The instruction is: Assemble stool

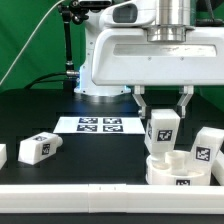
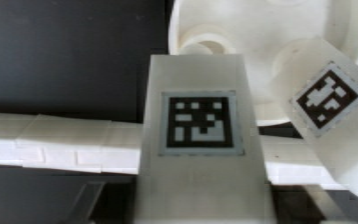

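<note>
Next, I let go of the white leg, now held upright over the seat, in the round seat's open socket (image 1: pixel 163 162) (image 2: pixel 206 43), next to the tilted second leg.
My gripper (image 1: pixel 163 103) is shut on a white block leg (image 1: pixel 163 130) and holds it upright over the round white seat (image 1: pixel 168 173) at the exterior view's lower right. The leg's lower end is at or just above the seat. A second leg (image 1: pixel 206 150) stands tilted at the seat's right side. In the wrist view the held leg (image 2: pixel 202 120) fills the middle between my gripper (image 2: pixel 202 205) fingers. Its far end points at a round socket (image 2: pixel 208 45) in the seat (image 2: pixel 256 25). The second leg (image 2: pixel 329 95) lies beside it.
A loose leg (image 1: pixel 38 148) lies on the black table at the exterior view's left, and another (image 1: pixel 2 155) shows at the left edge. The marker board (image 1: pixel 100 125) lies behind. A long white rail (image 1: pixel 90 200) runs along the front and also shows in the wrist view (image 2: pixel 51 140).
</note>
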{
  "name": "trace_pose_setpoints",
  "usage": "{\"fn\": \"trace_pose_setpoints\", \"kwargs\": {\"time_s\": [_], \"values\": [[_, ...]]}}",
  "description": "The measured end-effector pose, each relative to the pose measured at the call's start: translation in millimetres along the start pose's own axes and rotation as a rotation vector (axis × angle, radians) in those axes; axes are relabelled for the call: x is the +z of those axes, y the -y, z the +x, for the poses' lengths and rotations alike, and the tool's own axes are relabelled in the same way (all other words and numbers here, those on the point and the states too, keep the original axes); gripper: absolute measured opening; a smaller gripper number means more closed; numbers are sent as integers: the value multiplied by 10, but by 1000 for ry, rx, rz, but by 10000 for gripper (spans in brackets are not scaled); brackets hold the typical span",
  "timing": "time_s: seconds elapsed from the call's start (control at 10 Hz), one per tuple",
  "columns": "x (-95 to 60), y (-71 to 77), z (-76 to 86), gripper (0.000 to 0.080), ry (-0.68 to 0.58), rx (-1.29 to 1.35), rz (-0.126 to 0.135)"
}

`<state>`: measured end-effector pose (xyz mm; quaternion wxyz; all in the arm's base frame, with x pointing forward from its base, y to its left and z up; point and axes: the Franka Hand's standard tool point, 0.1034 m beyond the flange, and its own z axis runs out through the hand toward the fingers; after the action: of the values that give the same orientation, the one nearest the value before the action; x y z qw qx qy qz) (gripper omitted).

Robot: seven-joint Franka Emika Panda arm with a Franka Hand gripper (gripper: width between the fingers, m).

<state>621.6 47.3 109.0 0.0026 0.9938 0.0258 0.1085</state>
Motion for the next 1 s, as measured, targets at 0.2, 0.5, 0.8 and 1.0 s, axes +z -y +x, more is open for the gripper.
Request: {"fn": "trace_pose_setpoints", "kwargs": {"time_s": [0.2,0.5,0.8,1.0], "values": [[26,9,-17,338,5,-2,0],[39,33,-18,338,2,-5,1],[45,42,-14,338,0,-7,2],[72,51,-20,338,-2,-9,1]]}}
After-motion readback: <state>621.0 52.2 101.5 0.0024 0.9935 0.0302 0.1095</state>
